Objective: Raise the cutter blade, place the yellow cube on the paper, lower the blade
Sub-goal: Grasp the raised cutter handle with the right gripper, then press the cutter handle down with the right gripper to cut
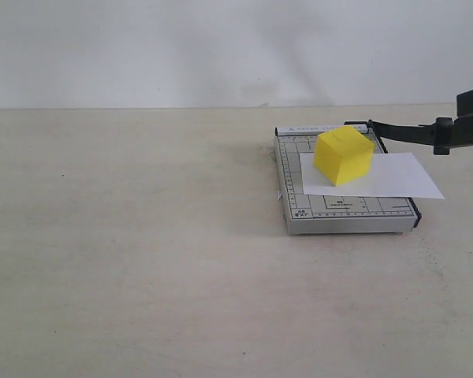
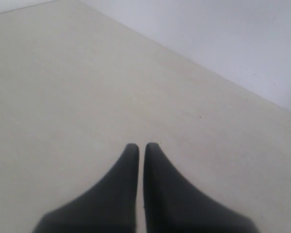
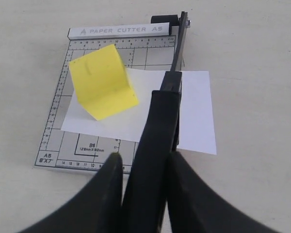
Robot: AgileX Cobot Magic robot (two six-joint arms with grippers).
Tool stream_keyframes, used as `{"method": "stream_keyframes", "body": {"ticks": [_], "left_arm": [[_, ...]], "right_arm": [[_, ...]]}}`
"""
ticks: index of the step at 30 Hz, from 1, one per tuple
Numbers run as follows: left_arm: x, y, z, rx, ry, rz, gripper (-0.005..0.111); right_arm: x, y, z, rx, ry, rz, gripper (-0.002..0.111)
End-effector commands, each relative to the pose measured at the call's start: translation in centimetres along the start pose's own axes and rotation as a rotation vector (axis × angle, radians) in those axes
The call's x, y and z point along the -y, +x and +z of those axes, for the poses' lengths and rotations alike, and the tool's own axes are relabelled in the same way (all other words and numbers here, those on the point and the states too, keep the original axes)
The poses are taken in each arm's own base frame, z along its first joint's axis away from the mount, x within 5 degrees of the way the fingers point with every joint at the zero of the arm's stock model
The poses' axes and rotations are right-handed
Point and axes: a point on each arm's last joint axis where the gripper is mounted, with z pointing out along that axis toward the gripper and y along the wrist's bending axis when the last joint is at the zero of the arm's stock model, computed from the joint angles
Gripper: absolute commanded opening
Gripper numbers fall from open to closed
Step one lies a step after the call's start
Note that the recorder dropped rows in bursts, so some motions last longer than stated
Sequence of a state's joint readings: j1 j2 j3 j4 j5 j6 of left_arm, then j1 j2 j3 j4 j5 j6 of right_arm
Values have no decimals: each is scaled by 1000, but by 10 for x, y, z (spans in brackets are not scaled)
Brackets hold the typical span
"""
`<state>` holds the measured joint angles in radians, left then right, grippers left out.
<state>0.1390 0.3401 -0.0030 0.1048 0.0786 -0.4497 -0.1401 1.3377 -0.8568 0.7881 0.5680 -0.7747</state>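
Next, I let go of the blade's black handle with my right gripper just past the cutter base's near corner [image 1: 442,234], on the hinge side.
The yellow cube [image 1: 344,156] [image 3: 103,81] rests on the white paper [image 1: 398,178] [image 3: 196,111], which lies across the grey gridded cutter base [image 1: 299,206] [image 3: 56,145]. The cutter blade [image 1: 402,129] [image 3: 181,46] is raised, slanting up from its hinge at the base's far corner. My right gripper [image 1: 445,135] [image 3: 145,156] comes in from the right edge and has a finger on each side of the blade's thick black handle [image 3: 161,121], gripping it. My left gripper [image 2: 141,145] is shut with nothing in it, over bare table, and does not show in the exterior view.
The cutter stands right of the middle on a pale beige table [image 1: 142,260], with a white wall [image 1: 221,47] behind. The paper overhangs the base's right side.
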Motion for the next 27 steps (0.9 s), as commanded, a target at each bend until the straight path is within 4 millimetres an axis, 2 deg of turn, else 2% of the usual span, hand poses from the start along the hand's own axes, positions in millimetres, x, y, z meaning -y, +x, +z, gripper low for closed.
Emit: {"method": "stream_keyframes", "body": {"ticks": [1, 14, 23, 27], "left_arm": [[1, 0, 0, 3, 12, -10, 4], [1, 0, 0, 3, 12, -8, 4], [1, 0, 0, 3, 12, -8, 4], [1, 0, 0, 3, 12, -8, 4]], "right_arm": [[-1, 17, 11, -113, -49, -5, 0], [13, 99, 50, -366, -32, 125, 0], [19, 115, 71, -454, -57, 175, 0], [20, 115, 72, -449, -51, 179, 0]]}}
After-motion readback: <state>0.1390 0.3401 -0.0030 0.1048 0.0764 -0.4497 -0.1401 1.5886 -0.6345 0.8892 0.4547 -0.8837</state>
